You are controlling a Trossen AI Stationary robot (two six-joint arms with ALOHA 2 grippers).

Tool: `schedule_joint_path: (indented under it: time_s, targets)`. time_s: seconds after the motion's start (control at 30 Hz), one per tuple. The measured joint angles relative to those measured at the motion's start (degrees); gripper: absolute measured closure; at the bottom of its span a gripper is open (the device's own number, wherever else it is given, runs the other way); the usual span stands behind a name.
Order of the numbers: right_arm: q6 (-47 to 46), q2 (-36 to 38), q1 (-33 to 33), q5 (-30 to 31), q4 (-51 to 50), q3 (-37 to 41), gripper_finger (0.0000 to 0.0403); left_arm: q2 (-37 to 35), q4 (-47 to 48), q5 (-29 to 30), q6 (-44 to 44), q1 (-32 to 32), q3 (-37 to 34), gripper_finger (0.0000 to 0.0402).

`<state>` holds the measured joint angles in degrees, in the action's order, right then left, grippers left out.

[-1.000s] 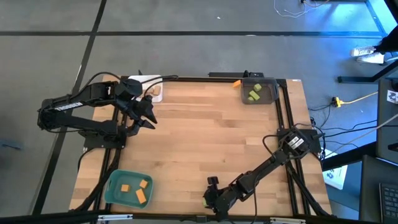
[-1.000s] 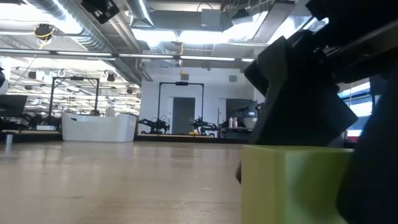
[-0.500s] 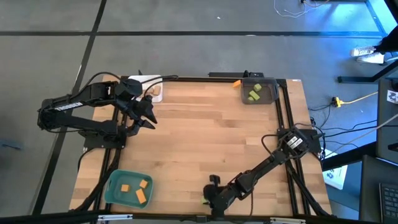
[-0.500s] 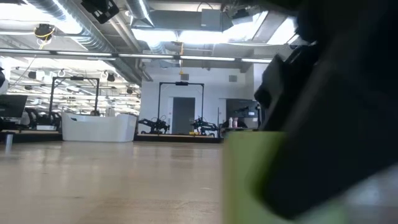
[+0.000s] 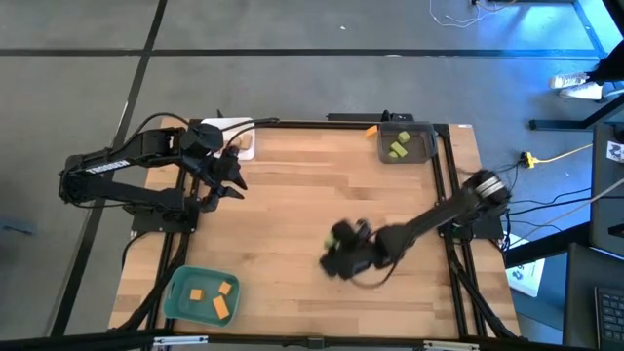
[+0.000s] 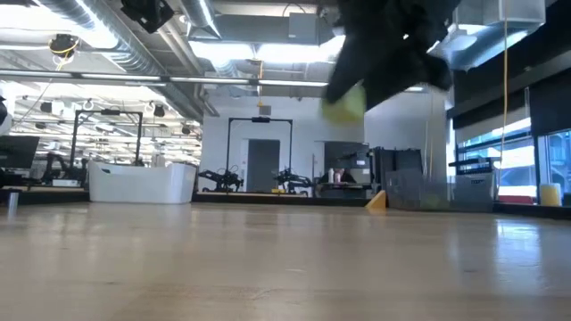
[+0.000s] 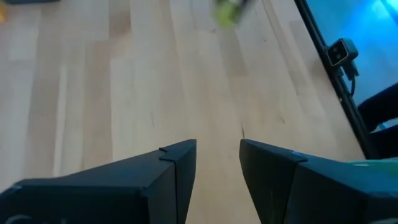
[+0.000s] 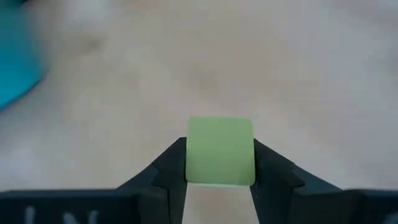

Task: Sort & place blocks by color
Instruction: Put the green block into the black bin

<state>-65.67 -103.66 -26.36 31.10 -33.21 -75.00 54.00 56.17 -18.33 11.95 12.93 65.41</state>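
The light green block will go down against the nearer green blocks in the grey tray (image 5: 400, 152), set there by my right gripper.
My right gripper (image 5: 338, 259) hangs over the middle of the table, shut on a light green block (image 8: 221, 151). The low view shows that block (image 6: 343, 104) blurred, high above the tabletop. My left gripper (image 5: 234, 181) waits at the far left beside the white tray (image 5: 241, 128), open, with nothing between its fingers (image 7: 177, 163). Green blocks (image 5: 398, 146) lie in the grey tray (image 5: 425, 144) at the far right. Orange blocks (image 5: 222, 298) lie in the teal tray (image 5: 180, 292) at the near left. My right gripper pinches the green block between its two fingers (image 8: 169, 163), one on each of two opposite side faces (image 8: 191, 155). The fingers slant down from above. The block is lifted clear of the table, with its front face showing between the fingertips.
Bare wooden tabletop (image 5: 312, 195) stretches between the three trays. A small orange piece (image 5: 371, 129) lies at the far edge beside the grey tray. Black frame rails (image 5: 441, 185) run along the table's right side.
My right gripper has risen from the near edge and swung toward the table's middle, rolling as it went. The green block, which stood on the table close to the low camera, has come up with it and now hangs clear.
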Motion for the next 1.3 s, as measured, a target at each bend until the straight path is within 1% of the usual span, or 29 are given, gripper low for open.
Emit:
schedule_joint_path:
  time_s: [0.1, 0.17, 0.23, 0.33, 0.47, 0.57, 0.67, 0.77, 0.87, 0.97, 1.07, 1.17, 1.3]
  targets:
    - [-5.48, 5.96, 3.42, 5.39, -13.14, 0.02, 0.0272, 0.0, -0.17, 0.79, 0.66, 0.01, 0.0, 0.0285]
    - [-8.09, 9.92, 6.08, 9.48, -20.3, 0.02, 0.0272, 0.07, -0.78, 1.7, 0.7, 0.02, 0.0, 0.0285]
    - [-9.04, 13.3, 9.48, 12.27, -26.23, 0.0, 0.0272, 0.91, -2.31, 2.66, 0.99, 0.0, 0.0, 0.0285]
    - [-8.53, 16.86, 15.76, 13.11, -32.71, 0.0, 0.0272, 2.09, -5.13, 4.5, 1.93, 0.02, -0.07, 0.0285]
    - [-6.74, 19.13, 25.69, 13.98, -40.35, 0.0, 0.0272, 4.84, -10.01, 5.51, 2.16, 0.07, -0.02, 0.0285]
    - [-0.96, 19.16, 33.81, 13.67, -44.02, 0.0, 0.0272, 7.93, -13.63, 5.88, 2.18, 0.09, 0.0, 0.0285]
    - [8.31, 18.98, 41.71, 10.05, -43.01, 0.47, 0.0272, 11.41, -15.94, 6.32, 2.16, 0.25, 0.0, 0.0285]
    - [17.41, 18.91, 48.26, 8.49, -39.46, 2.14, 0.0272, 15.09, -17.27, 8.95, 2.14, 1.0, -0.06, 0.0285]
    - [25.5, 18.91, 53.84, 7.15, -35.0, 3.53, 0.0272, 18.65, -20.52, 11.21, 2.16, 2.26, -0.02, 0.0285]
    - [32.96, 18.91, 58.24, 3.55, -29.66, 5.78, 0.0272, 21.09, -24.95, 11.34, 2.18, 3.88, -0.04, 0.0285]
    - [37.65, 18.82, 61.6, 0.83, -24.59, 8.9, 0.0272, 22.46, -28.51, 10.24, 2.2, 5.34, -0.04, 0.0285]
    - [40.65, 18.78, 64.19, -1.64, -19.33, 12.41, 0.0272, 23.21, -32.08, 9.04, 2.27, 6.74, -0.04, 0.0285]
    - [43.15, 18.78, 66.4, -5.0, -13.29, 16.81, 0.0272, 23.3, -34.71, 8.92, 2.24, 8.53, -0.04, 0.0285]
